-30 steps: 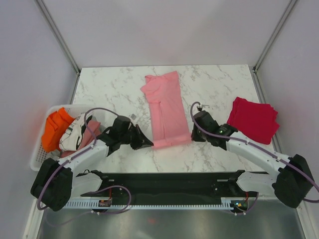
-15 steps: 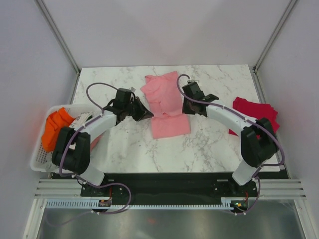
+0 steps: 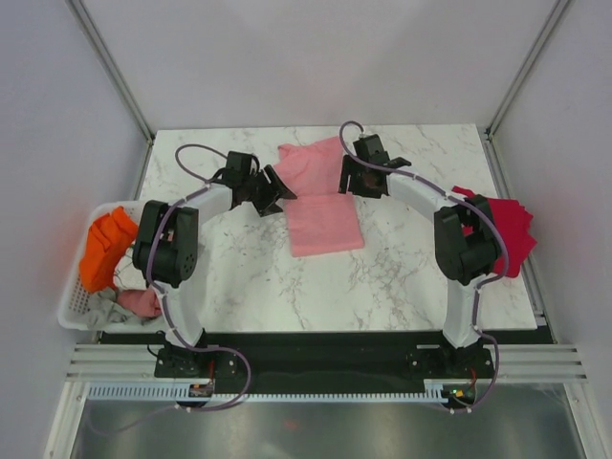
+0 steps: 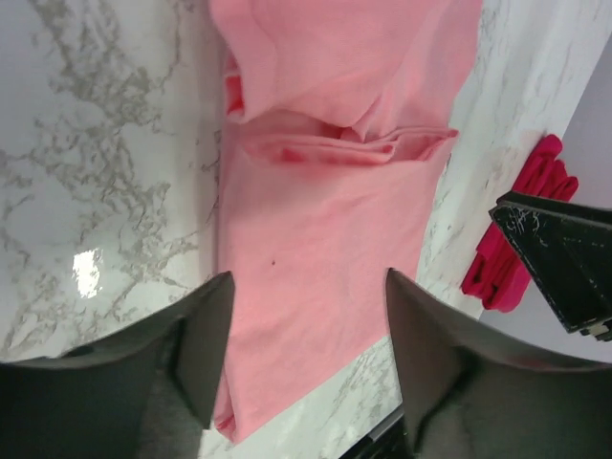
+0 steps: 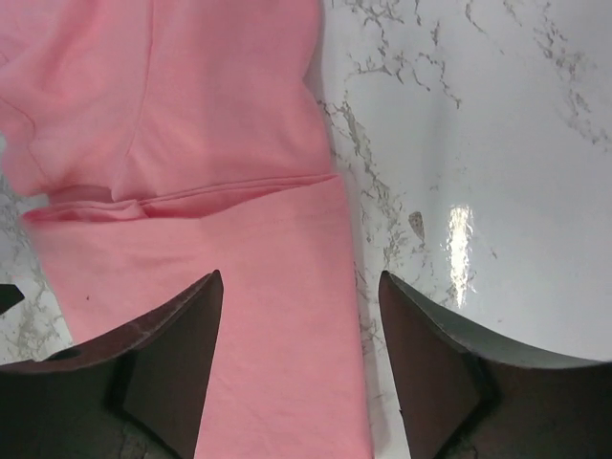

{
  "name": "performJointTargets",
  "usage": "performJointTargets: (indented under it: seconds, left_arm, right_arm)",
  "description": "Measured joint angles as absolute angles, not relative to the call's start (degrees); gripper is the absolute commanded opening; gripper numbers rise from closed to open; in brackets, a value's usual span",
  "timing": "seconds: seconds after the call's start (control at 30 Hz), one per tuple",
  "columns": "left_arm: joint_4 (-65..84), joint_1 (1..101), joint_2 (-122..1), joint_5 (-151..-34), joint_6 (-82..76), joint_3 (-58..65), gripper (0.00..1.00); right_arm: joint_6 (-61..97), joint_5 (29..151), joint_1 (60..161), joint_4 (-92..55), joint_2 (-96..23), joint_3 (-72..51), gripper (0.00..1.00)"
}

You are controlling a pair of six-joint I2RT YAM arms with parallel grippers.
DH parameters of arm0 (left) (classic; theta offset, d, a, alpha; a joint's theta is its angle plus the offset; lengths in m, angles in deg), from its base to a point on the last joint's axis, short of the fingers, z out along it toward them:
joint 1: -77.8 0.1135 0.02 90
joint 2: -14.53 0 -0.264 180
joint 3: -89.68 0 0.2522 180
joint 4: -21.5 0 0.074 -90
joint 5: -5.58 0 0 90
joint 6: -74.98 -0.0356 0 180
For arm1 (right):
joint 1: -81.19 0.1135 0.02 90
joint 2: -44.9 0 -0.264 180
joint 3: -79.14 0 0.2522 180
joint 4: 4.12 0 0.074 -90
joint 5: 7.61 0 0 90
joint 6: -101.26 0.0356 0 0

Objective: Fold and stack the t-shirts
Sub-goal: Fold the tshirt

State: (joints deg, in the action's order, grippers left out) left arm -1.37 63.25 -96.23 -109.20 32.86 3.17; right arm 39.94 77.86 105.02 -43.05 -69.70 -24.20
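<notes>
The robot's right gripper will close on the light pink t-shirt's near corner (image 3: 361, 247), the one on the side toward the crimson t-shirt.
The light pink t-shirt (image 3: 323, 215) lies in the middle of the table, its lower half doubled over into a rectangle, collar end at the back. My left gripper (image 3: 275, 188) hovers at its left edge and my right gripper (image 3: 348, 179) at its right edge. Both are open with nothing between the fingers. The left wrist view shows the left gripper (image 4: 308, 282) over the flat pink cloth (image 4: 325, 239). In the right wrist view, the right gripper (image 5: 300, 277) is above the pink shirt's (image 5: 220, 143) right edge. The folded crimson t-shirt (image 3: 512, 229) rests at the right edge, partly behind my right arm.
A white basket (image 3: 72, 287) off the table's left side holds an orange cloth (image 3: 107, 244) and other garments. Metal posts and grey walls close in the back and sides. The crimson t-shirt (image 4: 521, 239) also shows in the left wrist view.
Both grippers travelled from the near hem toward the back, carrying the pink cloth over itself, then opened and let go. The pink shirt now lies shorter.
</notes>
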Motion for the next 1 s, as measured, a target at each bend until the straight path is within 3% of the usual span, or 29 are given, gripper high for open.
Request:
performJointTargets:
  seconds: [0.17,0.33,0.57,1.0]
  left_arm:
    - [-2.0,62.6,-90.7,-107.5,31.9,10.0,0.77]
    - [-1.2,57.6,-79.4,-106.4,31.8,21.7,0.68]
    - [1.1,54.1,-78.1,-106.1,31.8,28.7,0.62]
    - [7.9,54.0,-77.5,-105.7,31.8,34.8,0.56]
  right_arm:
    - [39.4,79.9,104.6,-37.1,-62.8,-11.3,0.65]
    - [39.8,84.3,104.6,-33.5,-51.3,5.2,0.52]
    - [40.2,89.0,104.6,-28.5,-48.2,15.8,0.55]
    - [39.7,89.5,104.6,-21.7,-45.1,21.7,0.52]
